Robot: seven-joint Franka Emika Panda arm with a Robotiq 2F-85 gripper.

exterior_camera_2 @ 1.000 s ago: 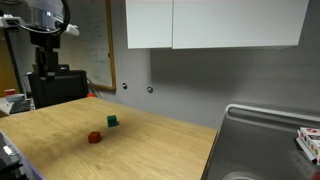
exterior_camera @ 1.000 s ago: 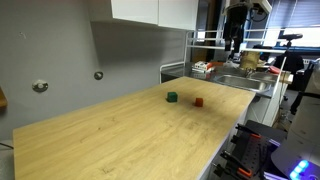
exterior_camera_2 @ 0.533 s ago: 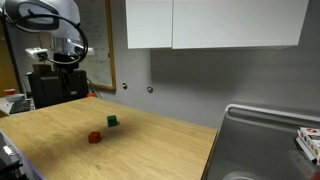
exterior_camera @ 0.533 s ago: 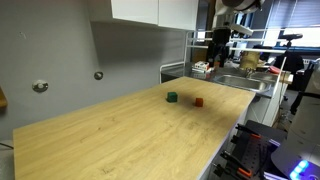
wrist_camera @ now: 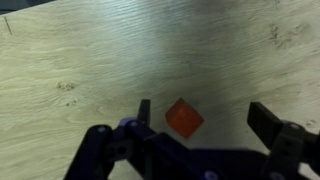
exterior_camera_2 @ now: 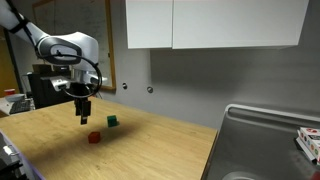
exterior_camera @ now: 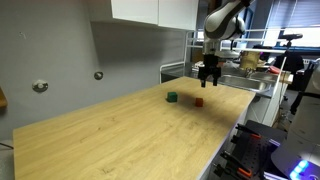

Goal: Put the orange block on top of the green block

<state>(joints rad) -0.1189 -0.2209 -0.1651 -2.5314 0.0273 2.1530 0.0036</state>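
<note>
The robot's gripper should next move down to the orange block beside the green block and close on the orange block's opposite sides (exterior_camera: pixel 199 102) (wrist_camera: pixel 184 118).
The orange block (exterior_camera: pixel 198 101) is a tiny reddish cube on the wooden table; it also shows in an exterior view (exterior_camera_2: pixel 94 137) and in the wrist view (wrist_camera: pixel 183 118). The green block (exterior_camera: pixel 172 97) sits a short way beside it, also seen in an exterior view (exterior_camera_2: pixel 112 121); it is out of the wrist view. My gripper (exterior_camera: pixel 208 80) hangs open above the orange block, some way over the table, also in an exterior view (exterior_camera_2: pixel 84 118). In the wrist view the open fingers (wrist_camera: pixel 205 118) frame the orange block below, nearer the left finger. Nothing is held.
The wooden table (exterior_camera: pixel 130 135) ends at a metal sink (exterior_camera_2: pixel 265 140) on one side. A grey wall with white cabinets (exterior_camera_2: pixel 210 22) runs behind. Shelves with boxes (exterior_camera: pixel 225 62) stand past the table's end.
The arm has swung in from beyond the table's end and come down, so the gripper now hangs over the orange block. Both blocks have stayed put.
</note>
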